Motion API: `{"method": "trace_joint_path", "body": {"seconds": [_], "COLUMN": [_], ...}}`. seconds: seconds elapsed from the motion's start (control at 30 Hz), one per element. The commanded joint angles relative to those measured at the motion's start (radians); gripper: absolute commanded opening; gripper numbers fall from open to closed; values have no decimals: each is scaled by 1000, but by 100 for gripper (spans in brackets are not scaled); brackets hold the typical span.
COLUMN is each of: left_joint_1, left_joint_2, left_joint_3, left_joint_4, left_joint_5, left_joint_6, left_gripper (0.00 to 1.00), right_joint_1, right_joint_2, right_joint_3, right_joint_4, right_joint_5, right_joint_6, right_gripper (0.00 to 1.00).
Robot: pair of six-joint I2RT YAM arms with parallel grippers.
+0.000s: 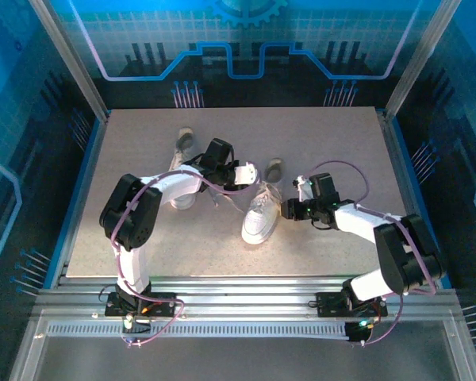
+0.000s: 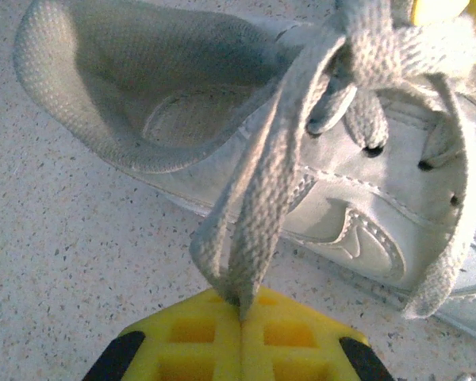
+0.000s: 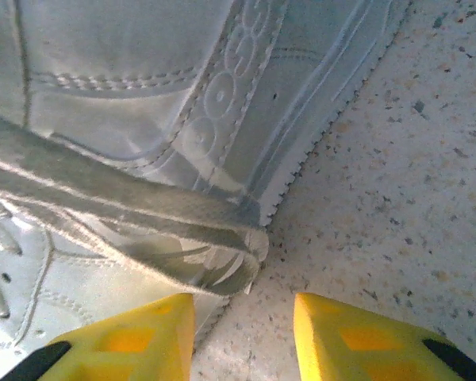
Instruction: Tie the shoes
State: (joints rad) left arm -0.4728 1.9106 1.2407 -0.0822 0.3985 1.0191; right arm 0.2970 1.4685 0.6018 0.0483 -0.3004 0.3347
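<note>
The second lace loop lies slack against the shoe's side, so my right gripper should take the second loop's folded end (image 3: 247,260) and pull against my left gripper's taut loop.
One white shoe (image 1: 261,216) lies mid-table, toe toward the arms. The other shoe (image 1: 182,159) lies further left, partly behind my left arm. My left gripper (image 1: 252,172) is beside the middle shoe's heel. In the left wrist view its yellow fingers (image 2: 242,305) are shut on a folded loop of white lace (image 2: 254,230) that runs taut up to the crossing over the shoe's tongue (image 2: 357,55). My right gripper (image 1: 289,209) sits at that shoe's right side. It (image 3: 244,309) is open, and a second lace loop (image 3: 166,226) lies loose just ahead of the fingers, against the shoe's side (image 3: 143,79).
The speckled table (image 1: 172,255) has free room in front and to the right of the shoes. Metal frame posts (image 1: 71,59) and blue panel walls enclose the far and side edges.
</note>
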Motion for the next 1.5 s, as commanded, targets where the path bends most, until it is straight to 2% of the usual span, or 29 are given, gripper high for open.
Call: {"method": "trace_joint_path", "body": {"seconds": [0.0,0.53,0.63,0.73,0.8,1.07,1.23,1.47], "left_joint_1": [25,68,71,73,75,83,83,82], "left_joint_2": [7,26,27,23,17,-11,-22,-57], "left_joint_3": [12,9,11,10,8,2,6,19], "left_joint_4": [-42,-59,-62,-66,-69,-71,-75,-109], "left_joint_5": [54,81,81,80,78,65,55,22], "left_joint_6": [-24,-36,-37,-37,-37,-33,-34,-31], "left_gripper": [0,0,0,0,0,0,0,0], "right_joint_1": [-15,-22,-22,-23,-25,-32,-35,-34], "right_joint_2": [26,129,142,110,70,-86,-110,-149], "right_joint_3": [-11,-2,9,2,-1,2,7,39], "right_joint_4": [109,216,240,215,154,-60,-128,-240], "right_joint_5": [-58,-112,-125,-88,-50,52,49,94], "right_joint_6": [45,97,103,97,87,10,-23,-59], "right_gripper": [41,44,35,16,10,9,0,0]}}
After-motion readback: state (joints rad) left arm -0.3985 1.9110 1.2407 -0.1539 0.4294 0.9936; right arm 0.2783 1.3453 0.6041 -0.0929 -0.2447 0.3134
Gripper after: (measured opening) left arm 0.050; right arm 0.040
